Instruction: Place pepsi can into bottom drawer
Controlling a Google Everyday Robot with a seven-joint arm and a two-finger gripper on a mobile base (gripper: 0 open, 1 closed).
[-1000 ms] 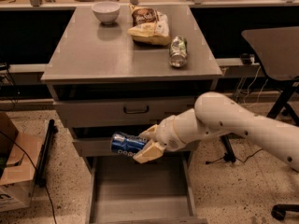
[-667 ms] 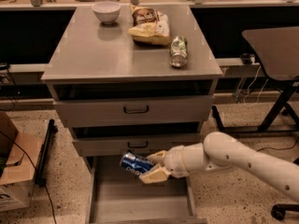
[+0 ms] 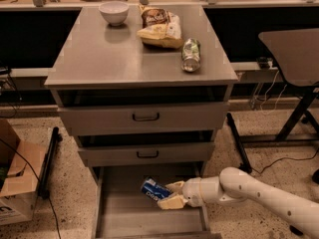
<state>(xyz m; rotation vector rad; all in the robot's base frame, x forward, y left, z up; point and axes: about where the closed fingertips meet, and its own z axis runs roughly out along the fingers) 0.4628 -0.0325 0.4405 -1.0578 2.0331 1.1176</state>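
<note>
Next, I set the blue pepsi can on the drawer's grey bottom near the middle of the bottom drawer (image 3: 145, 207) with my gripper.
The blue pepsi can (image 3: 153, 190) lies tilted on its side between my fingers, above the open bottom drawer (image 3: 119, 218) of the grey cabinet. My gripper (image 3: 170, 195) reaches in from the right on a white arm and is shut on the can's right end. Whether the can is above or touching the drawer floor, I cannot tell. The drawer is pulled out toward the camera, and its flat grey floor shows around the can.
The two upper drawers with black handles (image 3: 145, 117) are slightly open above. On the cabinet top (image 3: 99, 54) are a white bowl (image 3: 114, 12), a chip bag (image 3: 159, 27) and a silver-green can (image 3: 191, 55). A cardboard box (image 3: 17, 180) stands at left and a desk (image 3: 291, 54) at right.
My gripper has moved down with the pepsi can, from in front of the middle drawer toward the open bottom drawer. The arm now reaches in lower from the right.
</note>
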